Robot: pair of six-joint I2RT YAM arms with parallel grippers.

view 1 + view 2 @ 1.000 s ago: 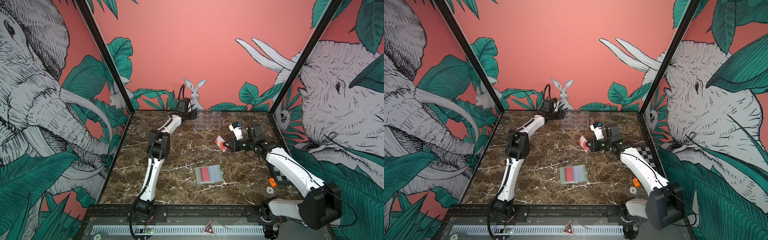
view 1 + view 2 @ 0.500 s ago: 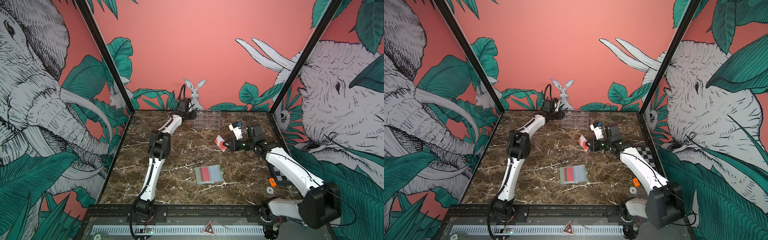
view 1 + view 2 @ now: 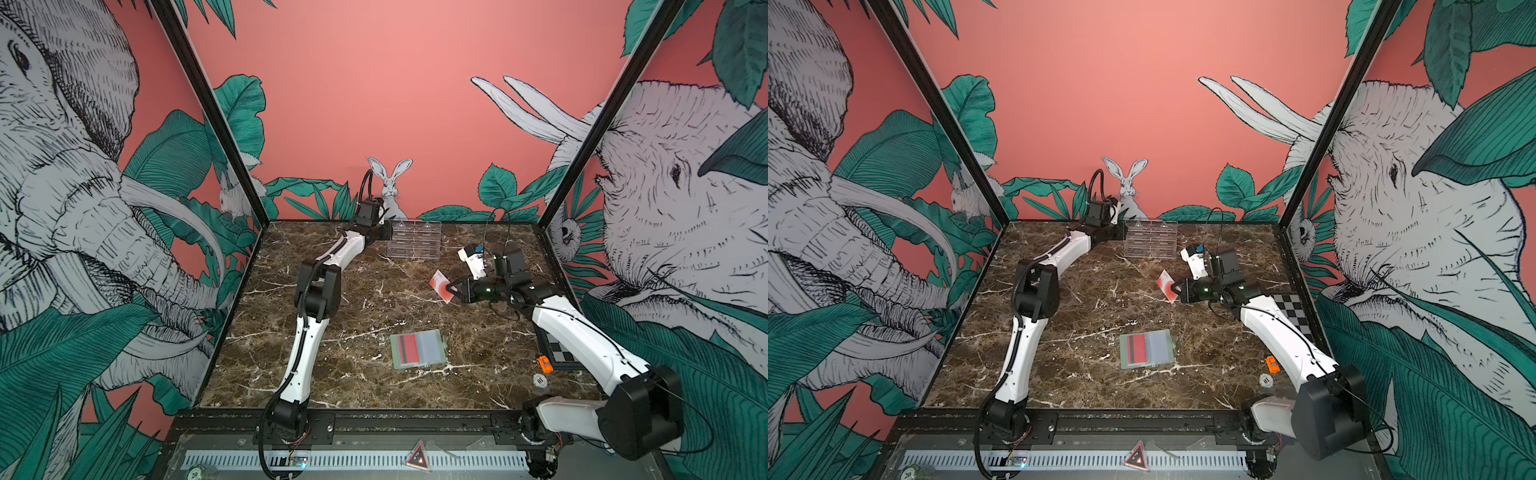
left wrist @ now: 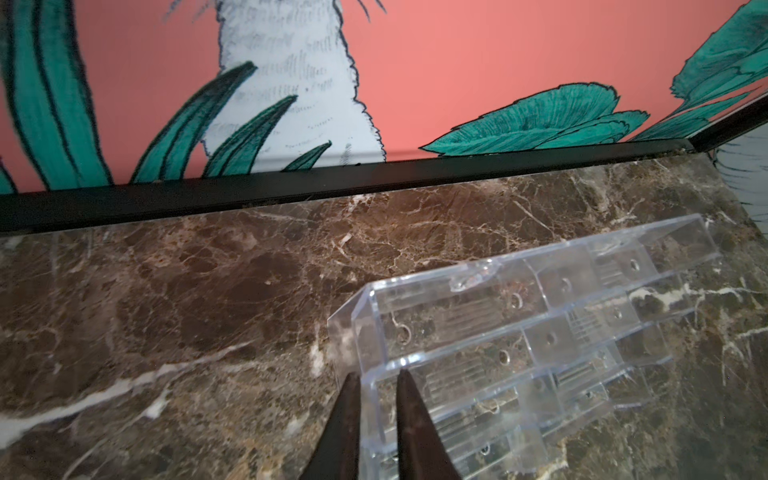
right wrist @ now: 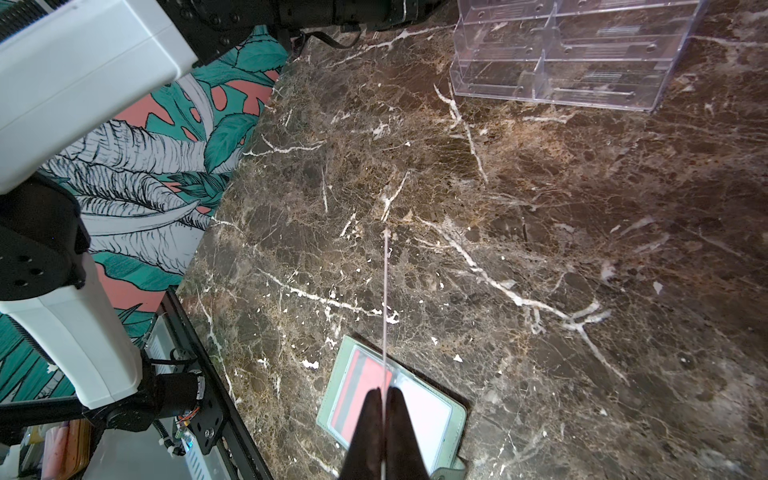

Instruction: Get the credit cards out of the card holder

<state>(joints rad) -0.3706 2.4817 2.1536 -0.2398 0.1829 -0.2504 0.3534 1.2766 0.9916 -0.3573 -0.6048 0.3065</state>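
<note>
I will take a new grip on the side's top corner (image 4: 370, 289) and pull the stand toward my base, as the clear stand is far away from it and my left gripper is below the top level.
The pale green card holder (image 3: 436, 360) (image 3: 1166, 358) lies open on the marble near the middle. A red credit card with a dark stripe (image 3: 407, 348) (image 3: 1136, 348) (image 5: 357, 386) sits in one clear sleeve. My right gripper (image 3: 454, 289) (image 3: 1177, 289) (image 5: 384, 390) is shut on another credit card (image 3: 440, 284) (image 3: 1165, 283), white with a red circle, held above the table beyond the holder; the right wrist view shows it edge-on (image 5: 386, 291). My left gripper (image 3: 388, 235) (image 4: 378, 378) is at the back, jaws narrowly apart astride the clear stand's side wall; whether they pinch it is unclear.
A clear acrylic tiered stand (image 3: 413, 241) (image 3: 1150, 241) (image 4: 519, 332) (image 5: 573, 54) stands near the back wall. At the right edge lie a checkered board (image 3: 559, 353) (image 3: 1291, 307), a small orange piece (image 3: 544, 364) and a round chip (image 3: 539, 379).
The left jaws have drawn closer together around the stand's wall. Neither arm, the held card nor the holder has visibly moved.
</note>
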